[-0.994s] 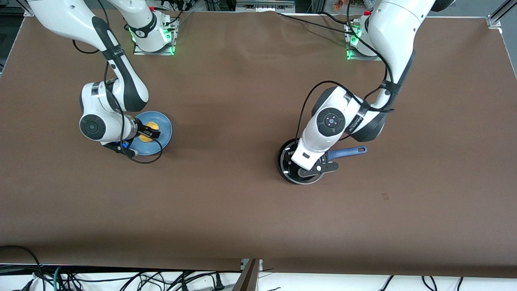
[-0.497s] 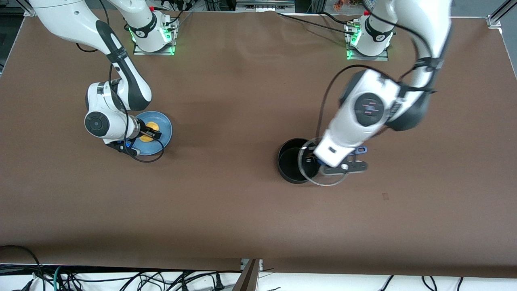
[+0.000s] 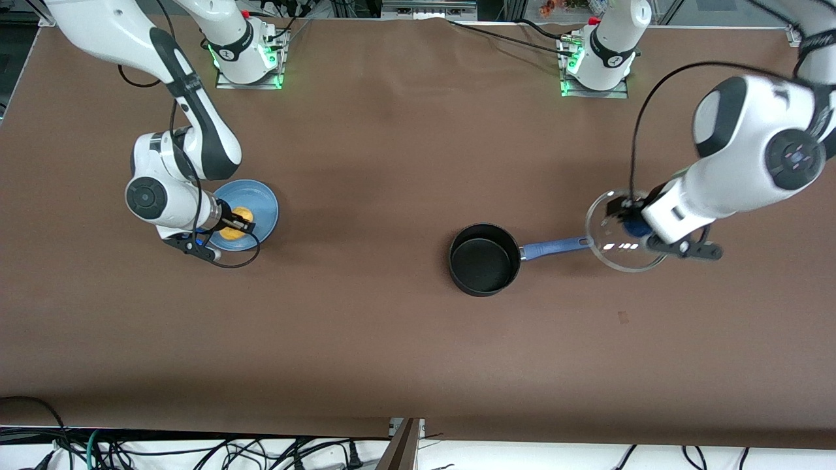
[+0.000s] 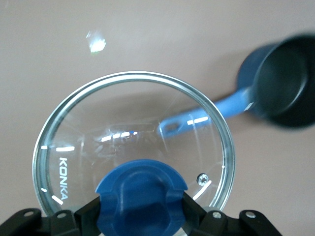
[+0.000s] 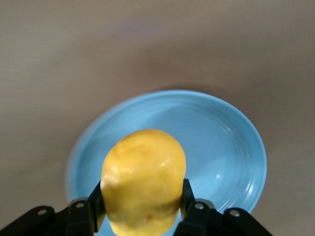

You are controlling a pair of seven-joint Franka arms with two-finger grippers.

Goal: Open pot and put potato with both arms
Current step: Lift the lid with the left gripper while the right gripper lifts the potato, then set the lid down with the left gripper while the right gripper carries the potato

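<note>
My right gripper has the yellow potato to put down, held just above the light-blue plate now. It will let go of it above the inside bottom of the open black pot (image 3: pixel 486 267), and the potato will drop in.
The black pot (image 3: pixel 484 259) stands open in the middle of the table, its blue handle (image 3: pixel 554 247) pointing toward the left arm's end; it also shows in the left wrist view (image 4: pixel 285 81). My left gripper (image 3: pixel 632 220) is shut on the blue knob (image 4: pixel 141 196) of the glass lid (image 3: pixel 620 243) and holds it in the air over the handle's tip. My right gripper (image 3: pixel 234 222) is shut on the yellow potato (image 5: pixel 143 179) and holds it just above the light-blue plate (image 3: pixel 261 203).
The plate (image 5: pixel 231 147) lies toward the right arm's end of the brown table. The arm bases stand along the table's edge farthest from the front camera. Loose cables lie off the table's near edge.
My left gripper lifted the lid off the pot and carried it toward the left arm's end, past the handle. My right gripper closed on the potato on the plate.
</note>
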